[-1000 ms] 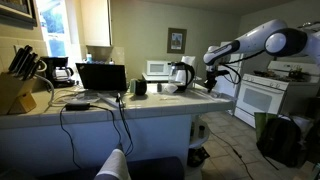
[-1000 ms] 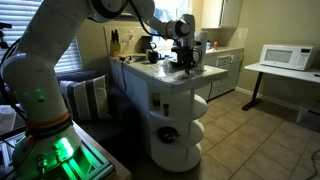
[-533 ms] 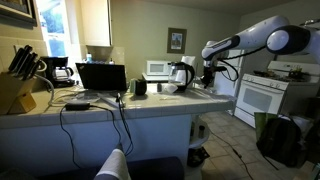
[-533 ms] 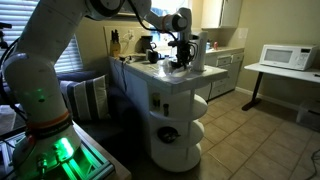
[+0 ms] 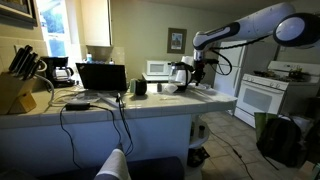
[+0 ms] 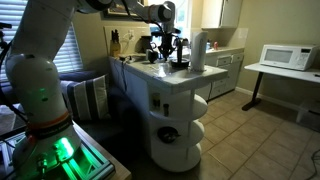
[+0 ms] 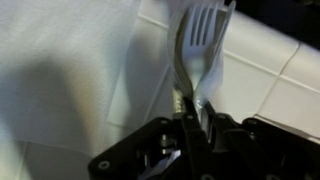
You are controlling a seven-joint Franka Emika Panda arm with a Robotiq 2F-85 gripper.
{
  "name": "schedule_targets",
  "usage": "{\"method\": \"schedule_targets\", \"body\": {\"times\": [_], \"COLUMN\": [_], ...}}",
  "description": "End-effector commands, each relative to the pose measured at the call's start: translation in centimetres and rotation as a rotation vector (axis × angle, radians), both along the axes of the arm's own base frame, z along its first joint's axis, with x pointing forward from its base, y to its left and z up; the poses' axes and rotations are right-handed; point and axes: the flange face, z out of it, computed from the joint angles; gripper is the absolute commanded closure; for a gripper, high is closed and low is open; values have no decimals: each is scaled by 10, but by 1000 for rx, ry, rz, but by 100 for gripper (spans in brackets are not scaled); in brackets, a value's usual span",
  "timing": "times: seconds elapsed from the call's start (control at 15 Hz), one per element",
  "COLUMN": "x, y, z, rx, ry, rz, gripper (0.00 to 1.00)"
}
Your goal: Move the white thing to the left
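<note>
Next, my gripper puts the fork down on the counter tiles point(image 5: 152, 101) in front of the black mug, close to the counter's edge. The fork is now held over the tiled counter.
The white thing is a wrapped white plastic fork point(image 7: 200, 30) and knife. In the wrist view it stands between my jaws, tines pointing away, over the tiled counter point(image 7: 285, 90). My gripper point(image 7: 190, 105) is shut on its handles. In both exterior views the gripper point(image 5: 197, 68) point(image 6: 166, 55) hangs above the far end of the counter, near a dark kettle point(image 5: 181, 74). The fork and knife are too small to make out in either exterior view.
A white cloth or paper point(image 7: 60, 60) lies on the counter under the gripper. A black mug point(image 5: 140, 87), open laptop point(image 5: 101, 77), knife block point(image 5: 15, 88) and cables sit on the counter. A white roll point(image 6: 197, 52) stands beside the gripper. The stove point(image 5: 265, 95) stands beyond the counter.
The arm has risen and swung left along the counter in one exterior view, carrying the fork and knife, closer to the kettle's right side.
</note>
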Motion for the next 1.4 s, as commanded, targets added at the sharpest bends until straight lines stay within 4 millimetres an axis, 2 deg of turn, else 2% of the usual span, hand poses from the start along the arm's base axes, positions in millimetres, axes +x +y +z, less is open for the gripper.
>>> {"method": "schedule_targets", "body": {"times": [0.0, 0.6, 0.8, 1.33], "x": [-18, -31, -29, -10], "y": [49, 177, 219, 299], "z": [-3, -32, -46, -72], "rx": [12, -48, -67, -89], "ry": [71, 77, 71, -34], "rz": [76, 554, 644, 778], "gripper": [97, 97, 97, 97]}}
